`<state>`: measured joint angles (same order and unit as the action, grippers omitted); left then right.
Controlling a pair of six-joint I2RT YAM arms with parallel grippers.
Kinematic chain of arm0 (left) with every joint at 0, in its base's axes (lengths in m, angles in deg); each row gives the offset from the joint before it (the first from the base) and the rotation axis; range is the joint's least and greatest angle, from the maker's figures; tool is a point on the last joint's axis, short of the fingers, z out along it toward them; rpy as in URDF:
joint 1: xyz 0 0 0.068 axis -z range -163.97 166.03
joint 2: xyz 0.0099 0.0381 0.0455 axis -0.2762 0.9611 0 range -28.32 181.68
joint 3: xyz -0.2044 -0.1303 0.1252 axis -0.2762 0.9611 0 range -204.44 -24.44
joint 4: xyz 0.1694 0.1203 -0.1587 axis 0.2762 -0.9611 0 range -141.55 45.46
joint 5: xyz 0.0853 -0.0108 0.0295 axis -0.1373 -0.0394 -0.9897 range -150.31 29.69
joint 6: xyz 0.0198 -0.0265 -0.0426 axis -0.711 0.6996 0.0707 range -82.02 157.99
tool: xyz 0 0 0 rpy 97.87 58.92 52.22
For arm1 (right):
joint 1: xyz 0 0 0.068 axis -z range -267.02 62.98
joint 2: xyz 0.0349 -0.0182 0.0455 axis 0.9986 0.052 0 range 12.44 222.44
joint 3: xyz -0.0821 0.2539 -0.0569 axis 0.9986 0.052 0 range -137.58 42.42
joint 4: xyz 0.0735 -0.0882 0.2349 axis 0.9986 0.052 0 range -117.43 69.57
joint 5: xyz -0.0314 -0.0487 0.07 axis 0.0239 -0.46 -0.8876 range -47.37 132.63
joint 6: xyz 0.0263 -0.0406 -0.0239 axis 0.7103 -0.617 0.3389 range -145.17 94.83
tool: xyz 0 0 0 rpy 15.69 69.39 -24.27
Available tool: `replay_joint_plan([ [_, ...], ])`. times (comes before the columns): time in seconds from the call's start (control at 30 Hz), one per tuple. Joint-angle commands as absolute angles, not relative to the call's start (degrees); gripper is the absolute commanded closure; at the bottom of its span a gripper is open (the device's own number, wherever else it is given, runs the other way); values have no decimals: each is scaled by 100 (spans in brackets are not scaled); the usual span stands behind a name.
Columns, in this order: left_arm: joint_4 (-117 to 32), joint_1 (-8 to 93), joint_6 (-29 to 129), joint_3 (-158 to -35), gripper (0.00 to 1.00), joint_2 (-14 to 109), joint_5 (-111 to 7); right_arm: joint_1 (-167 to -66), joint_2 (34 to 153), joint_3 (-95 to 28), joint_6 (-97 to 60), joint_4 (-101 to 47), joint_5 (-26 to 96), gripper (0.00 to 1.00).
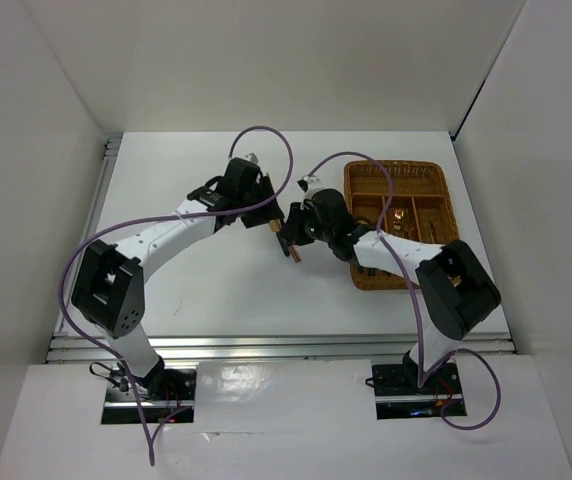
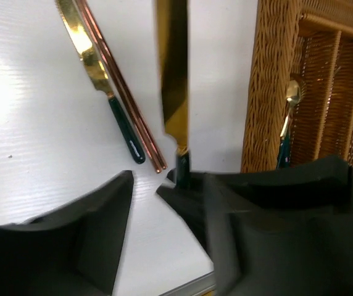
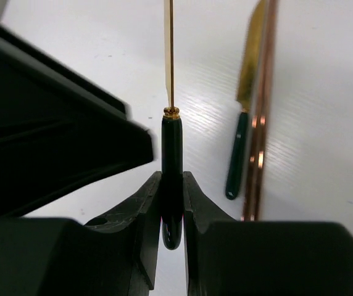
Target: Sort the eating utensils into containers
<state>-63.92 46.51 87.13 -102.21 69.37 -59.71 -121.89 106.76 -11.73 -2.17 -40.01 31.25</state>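
Note:
Next, my right gripper lets go of the gold knife in the wicker tray's long compartment (image 1: 430, 240), the one that lies farthest from the brown chopsticks.
My right gripper (image 3: 171, 180) is shut on the dark green handle of a gold knife (image 3: 171, 142), whose blade points away, edge-on. In the left wrist view the same knife (image 2: 173, 74) stands just past my left gripper (image 2: 168, 182), which is open with nothing between its fingers. A second gold, green-handled utensil (image 2: 93, 55) and two brown chopsticks (image 2: 130, 98) lie side by side on the white table. The wicker tray (image 2: 266, 92) is to the right, with a gold spoon (image 2: 292, 94) in one compartment. From above, both grippers (image 1: 274, 215) (image 1: 296, 240) meet left of the tray (image 1: 448, 215).
The left gripper's black body (image 3: 53, 123) fills the space close to the left of the held knife. White walls enclose the table on three sides. A metal rail (image 1: 266, 345) runs along the near edge.

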Motion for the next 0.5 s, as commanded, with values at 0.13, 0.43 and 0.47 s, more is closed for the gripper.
replay_joint_plan([
  [0.13, -6792, 4442, 8071, -10661, 23, 6010, -6532, -12165, 9482, -1497, -653, -2614, 4858, 96],
  [0.43, -7038, 3967, 7534, -10592, 20, 5992, -6638, -11297, 7810, -1049, -707, -1376, 6713, 96],
  [0.47, -6986, 3872, 7534, -10539, 20, 5992, -6516, -11190, 7757, -1049, -707, -1198, 7132, 96],
])
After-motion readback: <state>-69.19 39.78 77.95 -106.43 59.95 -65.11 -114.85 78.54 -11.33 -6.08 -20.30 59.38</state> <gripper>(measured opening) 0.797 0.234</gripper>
